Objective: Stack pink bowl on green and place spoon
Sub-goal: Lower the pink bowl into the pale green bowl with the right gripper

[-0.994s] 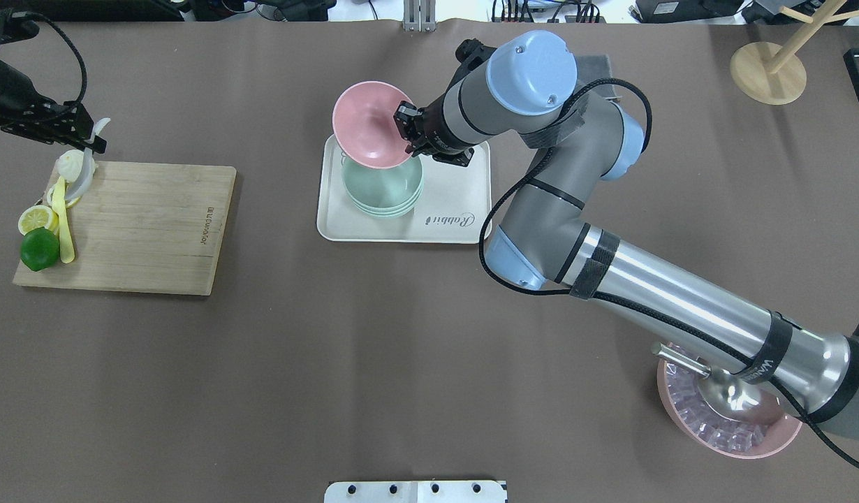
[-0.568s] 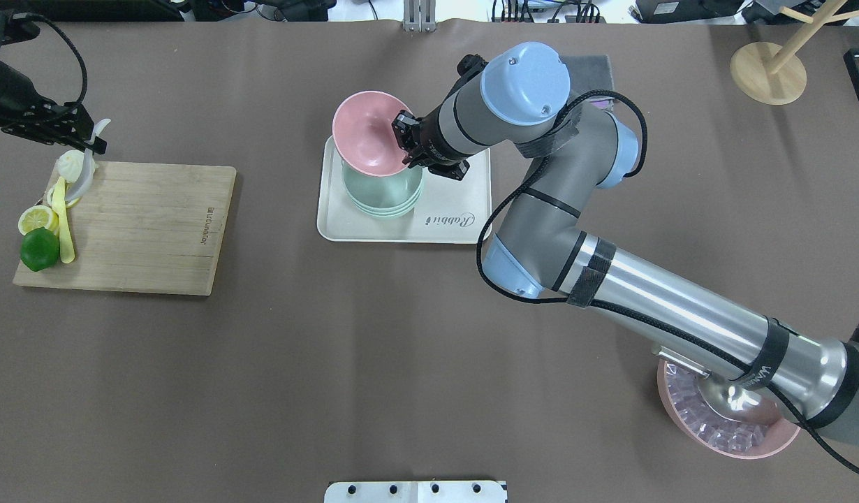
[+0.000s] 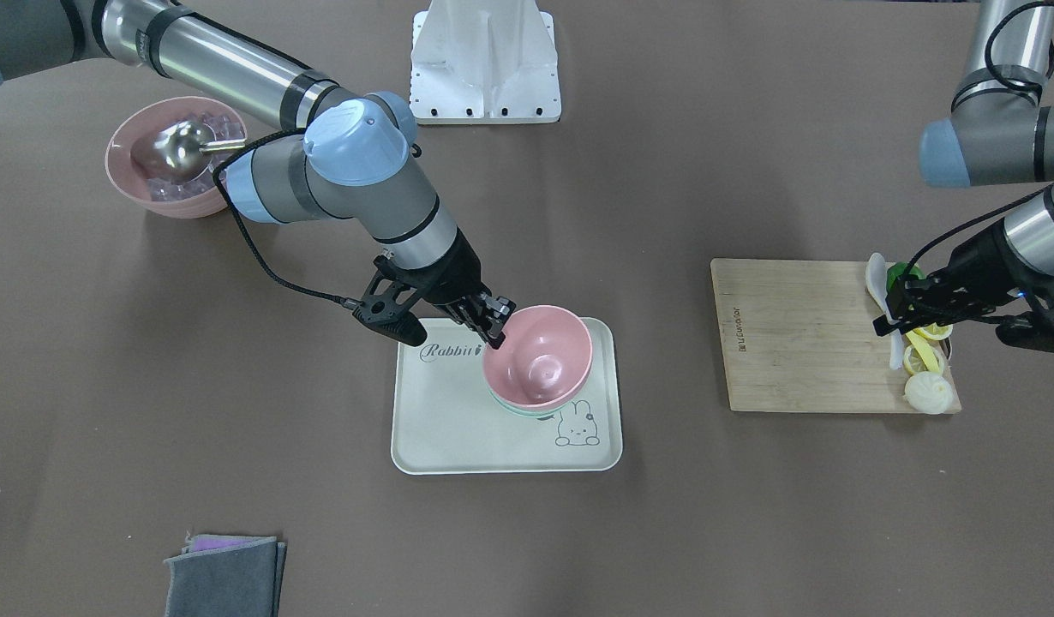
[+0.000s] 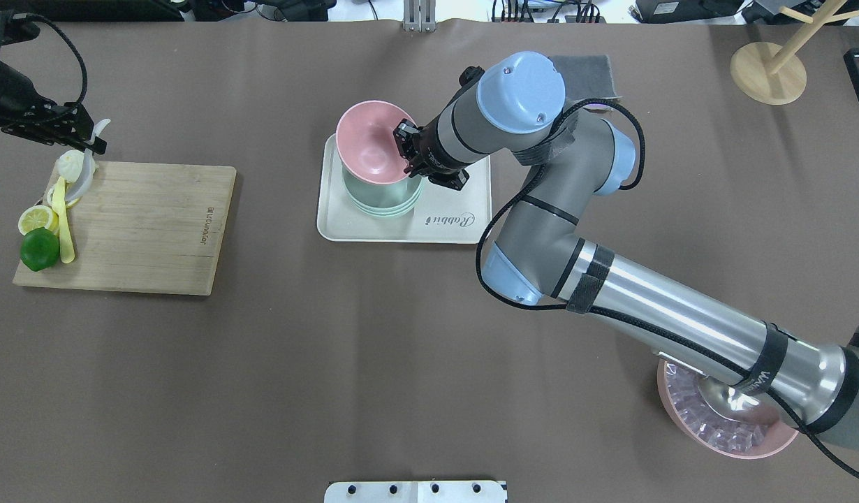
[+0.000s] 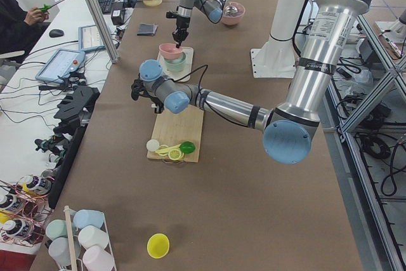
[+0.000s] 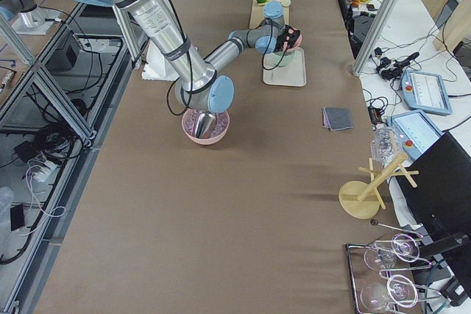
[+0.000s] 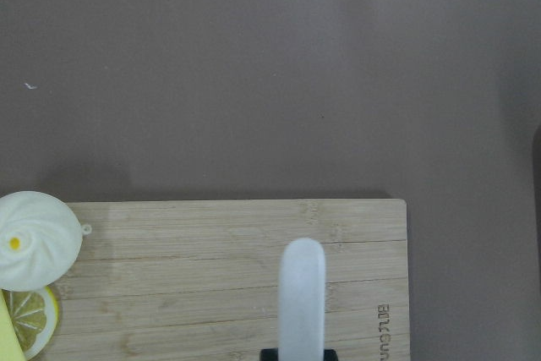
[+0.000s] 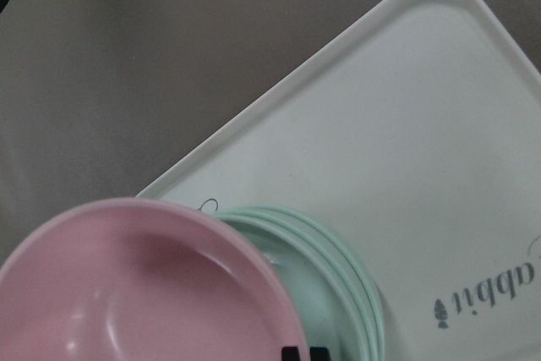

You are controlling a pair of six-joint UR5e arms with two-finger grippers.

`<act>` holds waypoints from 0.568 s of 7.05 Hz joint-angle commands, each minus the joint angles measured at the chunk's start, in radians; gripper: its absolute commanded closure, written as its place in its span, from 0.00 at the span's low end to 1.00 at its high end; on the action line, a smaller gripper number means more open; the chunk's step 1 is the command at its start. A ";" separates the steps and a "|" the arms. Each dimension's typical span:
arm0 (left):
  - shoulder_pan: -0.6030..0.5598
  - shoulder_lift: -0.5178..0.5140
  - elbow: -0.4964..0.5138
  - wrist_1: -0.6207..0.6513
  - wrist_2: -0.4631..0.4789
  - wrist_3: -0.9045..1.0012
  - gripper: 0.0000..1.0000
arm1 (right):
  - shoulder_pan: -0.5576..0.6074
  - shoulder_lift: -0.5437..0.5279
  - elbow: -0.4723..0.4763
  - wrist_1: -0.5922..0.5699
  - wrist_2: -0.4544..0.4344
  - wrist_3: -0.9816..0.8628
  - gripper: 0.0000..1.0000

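Observation:
My left gripper is going to release the white spoon in the pink bowl over the cream tray [image 3: 539, 376].
The pink bowl [image 4: 372, 143] is held by its rim in my right gripper [image 4: 406, 149], which is shut on it. The bowl sits slightly tilted, low over the stack of green bowls [image 4: 382, 197] on the cream tray [image 4: 457, 209]. In the front view the pink bowl [image 3: 537, 358] covers most of the green stack [image 3: 517, 410]. I cannot tell whether the two touch. My left gripper [image 4: 87, 142] is shut on a white spoon [image 4: 87, 171] above the far left corner of the wooden cutting board [image 4: 136, 223]. The spoon [image 7: 302, 293] also shows in the left wrist view.
A lime [image 4: 39, 249], lemon slices [image 4: 37, 219] and a white bun [image 4: 70, 164] lie at the board's left edge. A pink bowl of ice cubes with a metal scoop [image 4: 730, 419] stands near right. A grey cloth [image 4: 586, 70] and a wooden stand [image 4: 768, 70] are at the far side.
My right gripper has lowered the pink bowl towards the green stack and brought it closer to level. The left gripper and spoon have stayed in place.

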 commanded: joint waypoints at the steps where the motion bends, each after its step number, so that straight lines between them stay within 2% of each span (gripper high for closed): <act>1: 0.000 0.000 0.000 0.000 0.001 0.000 1.00 | -0.003 -0.001 0.000 -0.001 0.000 0.000 1.00; 2: 0.000 0.000 0.000 0.000 0.000 0.000 1.00 | -0.006 -0.009 0.000 0.001 0.000 -0.014 0.20; 3: 0.000 -0.001 0.000 0.000 0.000 0.000 1.00 | -0.017 -0.022 0.012 -0.003 0.001 -0.020 0.00; 4: 0.000 -0.006 0.000 0.000 0.000 0.000 1.00 | -0.015 -0.061 0.048 -0.004 0.021 -0.047 0.00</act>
